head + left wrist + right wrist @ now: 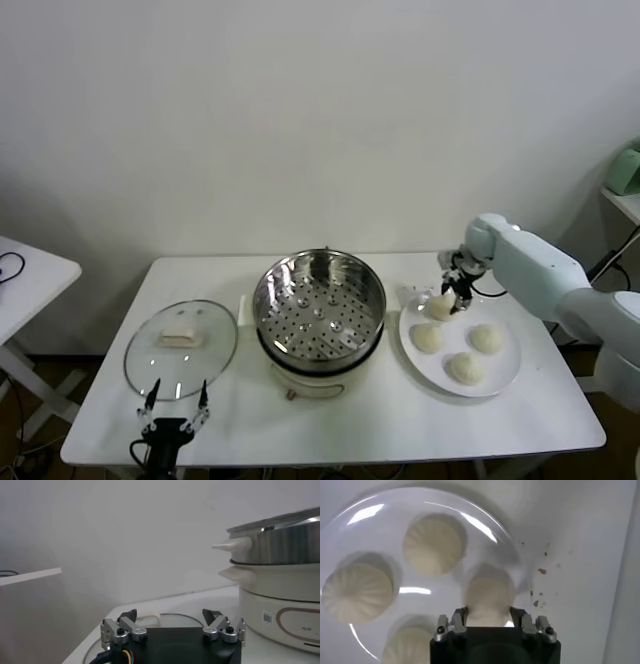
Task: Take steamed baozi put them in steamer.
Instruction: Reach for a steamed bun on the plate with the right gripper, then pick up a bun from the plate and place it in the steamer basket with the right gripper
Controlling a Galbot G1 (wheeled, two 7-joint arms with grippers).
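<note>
My right gripper needs to let go of the baozi on the perforated tray point(315, 282) near the far side of the steel steamer.
Four cream-white baozi are at the white plate point(507, 376) on the right. My right gripper point(458, 292) is shut on the baozi point(441, 305) at the plate's far left edge; in the right wrist view this baozi point(489, 596) fills the gap of the gripper point(488, 615), with the fingers point(458, 619) pressing on both sides. The other three baozi point(427, 338) point(487, 338) point(465, 368) lie on the plate. The steel steamer point(372, 280) stands at the table's middle, its perforated tray bare. My left gripper point(175, 400) is open and empty at the table's front left.
A round glass lid point(181, 348) lies flat left of the steamer, just beyond the left gripper. The steamer's cream base point(280, 600) shows in the left wrist view. Brown crumbs point(540, 571) dot the table beside the plate. A second table point(25, 275) stands far left.
</note>
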